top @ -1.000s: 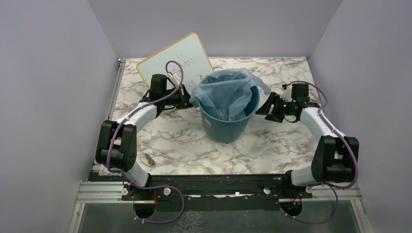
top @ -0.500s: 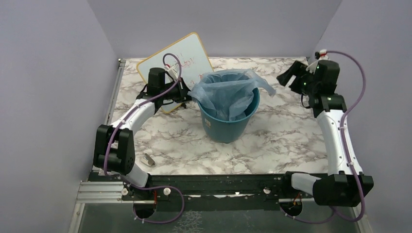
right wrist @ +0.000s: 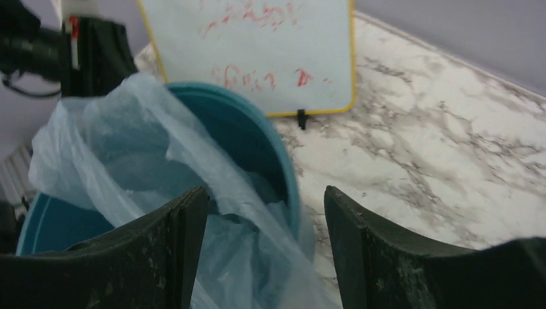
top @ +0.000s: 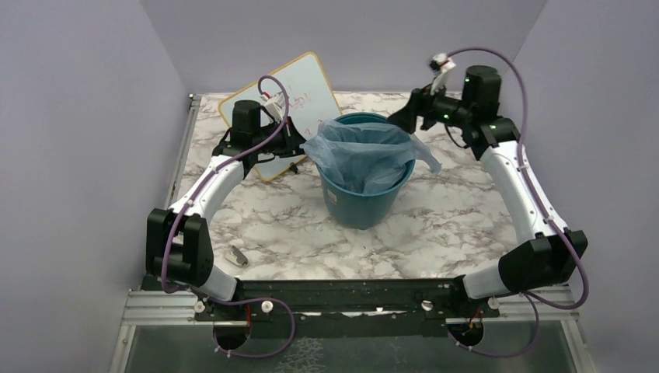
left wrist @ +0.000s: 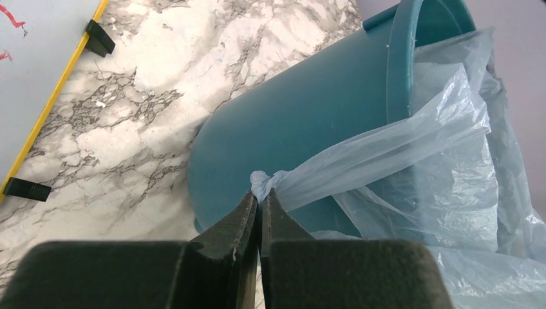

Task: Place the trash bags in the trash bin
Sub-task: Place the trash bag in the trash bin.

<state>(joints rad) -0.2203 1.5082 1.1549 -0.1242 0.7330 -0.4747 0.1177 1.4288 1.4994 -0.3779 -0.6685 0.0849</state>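
The trash bag's far edge hangs short of the bin's far rim, so my right gripper will reach inward, grab that edge (top: pixel 376 141) and pull it over that rim.
The teal trash bin (top: pixel 365 203) stands upright mid-table. The pale-blue trash bag (top: pixel 364 151) lies partly inside it and drapes over the rim on the left and right. At the bin's left rim, my left gripper (top: pixel 301 149) is shut on a bunched corner of the bag (left wrist: pixel 412 141), pulling it taut outside the bin wall (left wrist: pixel 302 116); the pinch shows at the jaws (left wrist: pixel 261 192). My right gripper (top: pixel 398 120) hovers open above the bin's far right rim (right wrist: pixel 283 161), with the bag film (right wrist: pixel 129 141) below its jaws (right wrist: pixel 265 196), which hold nothing.
A yellow-framed whiteboard (top: pixel 284 97) with red marks leans at the back left, close behind the left arm. A small grey object (top: pixel 238 255) lies near the front left. Purple walls close in on the left, right and back.
The right arm swung from the bin's right side up and round to its far rim. The left gripper shifted slightly back, still holding the bag. The bag's right flap sagged over the rim.
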